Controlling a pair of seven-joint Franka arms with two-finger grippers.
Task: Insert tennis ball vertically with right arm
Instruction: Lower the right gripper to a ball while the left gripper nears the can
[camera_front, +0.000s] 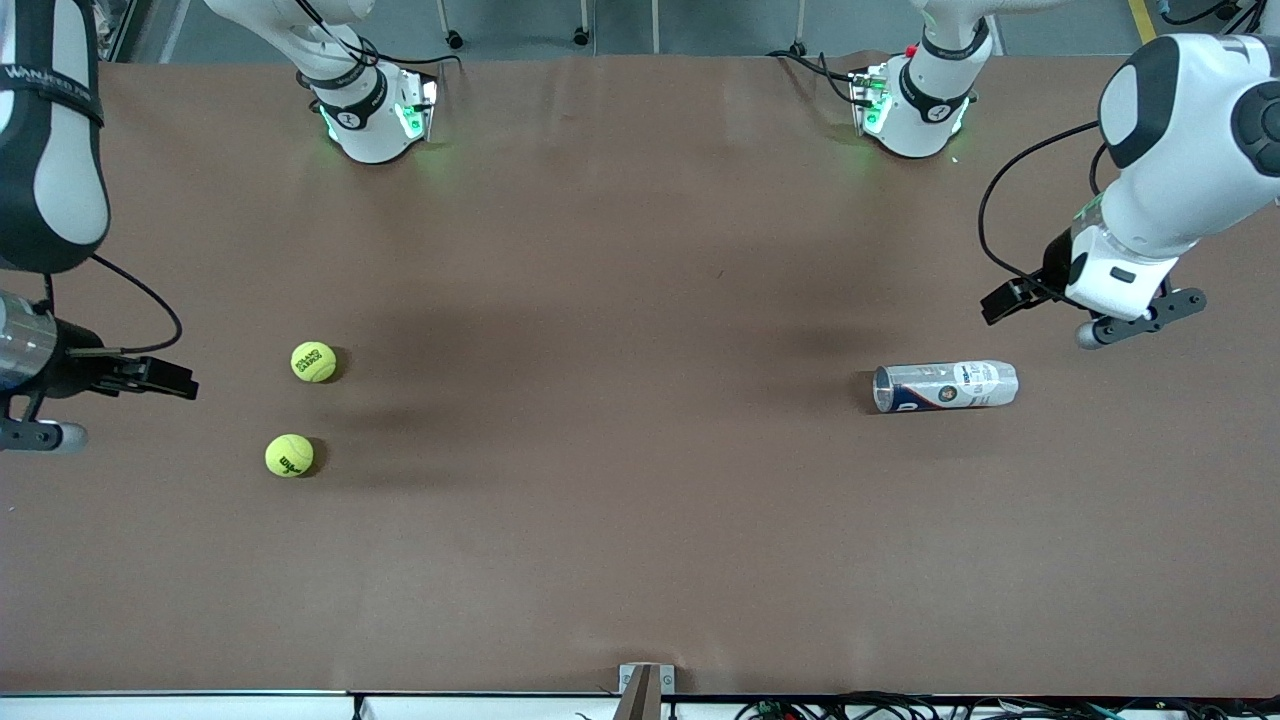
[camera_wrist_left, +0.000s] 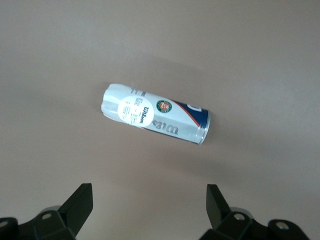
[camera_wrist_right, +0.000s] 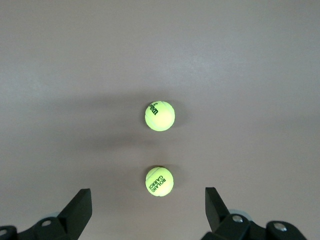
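Note:
Next, I close my right gripper around the middle of the Wilson tennis ball (camera_front: 289, 455) (camera_wrist_right: 160, 116), the one closer to the front camera than the Roland Garros ball.
Two yellow-green tennis balls lie near the right arm's end of the table. The one marked Roland Garros (camera_front: 313, 361) (camera_wrist_right: 159, 181) is farther from the front camera than the Wilson one (camera_front: 289, 455) (camera_wrist_right: 160, 116). My right gripper (camera_front: 40, 436) (camera_wrist_right: 147, 192) hangs open over the bare table beside them, toward the table's end, with nothing between its fingers. A clear tennis-ball can (camera_front: 945, 386) (camera_wrist_left: 155, 114) lies on its side near the left arm's end. Above the table beside the can, my left gripper (camera_front: 1140, 318) (camera_wrist_left: 148, 189) is open and empty.
Both arm bases (camera_front: 370, 110) (camera_front: 915, 105) stand along the table edge farthest from the front camera. The brown tabletop (camera_front: 620, 400) stretches bare between the balls and the can. A small bracket (camera_front: 645, 688) sits at the edge nearest the front camera.

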